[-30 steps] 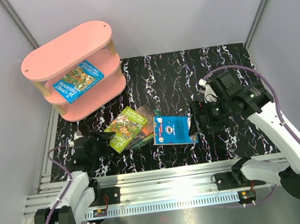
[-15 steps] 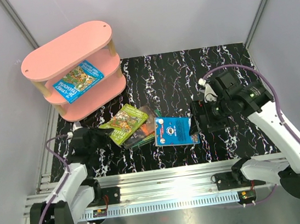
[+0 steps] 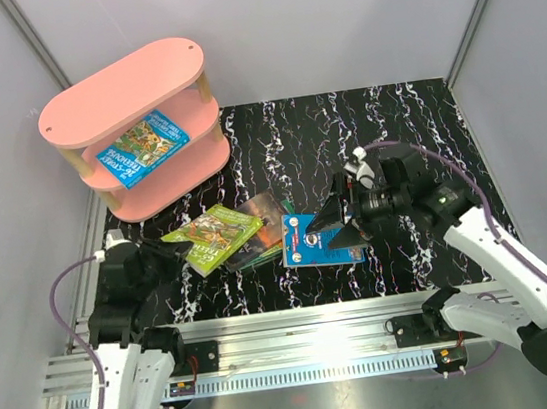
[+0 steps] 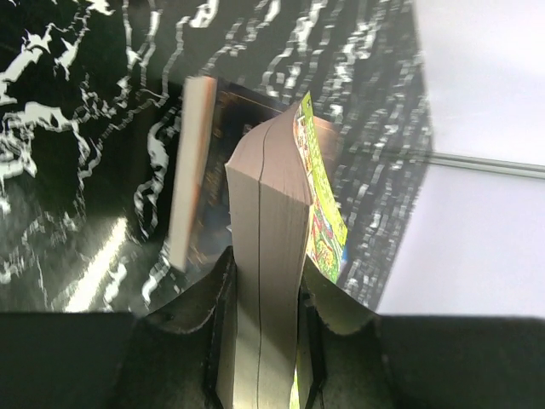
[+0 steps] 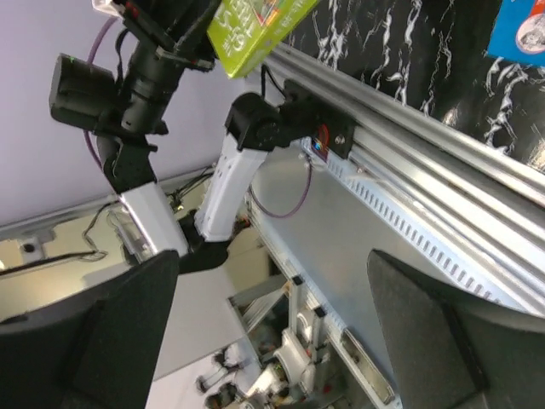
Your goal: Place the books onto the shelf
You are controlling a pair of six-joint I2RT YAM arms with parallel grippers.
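Observation:
I will move my right gripper to the green cartoon-cover book next and close it on its free edge point(image 3: 250, 219), opposite my left gripper, to take the book over.
My left gripper point(image 3: 157, 250) is shut on the left edge of a green cartoon-cover book point(image 3: 213, 235), lifting it off the pile. In the left wrist view its page block point(image 4: 268, 247) is pinched between both pads, with the gripper point(image 4: 260, 341) closed round it. A dark book point(image 3: 263, 214) lies underneath on the mat, and a bright blue book point(image 3: 314, 237) lies to its right. My right gripper point(image 3: 341, 226) hovers open at the blue book's right edge, empty point(image 5: 281, 341). The pink three-tier shelf point(image 3: 88, 100) stands at the back left with a blue book point(image 3: 143, 148) on its middle board.
The black marbled mat point(image 3: 346, 144) covers the table between grey walls. A metal rail point(image 3: 309, 321) runs along the near edge. The right wrist view looks back at the left arm point(image 5: 145, 77) and the rail point(image 5: 409, 136).
My left gripper has shut on the green book and drawn it up and to the left. The right gripper has tilted and shifted left over the blue book, still open.

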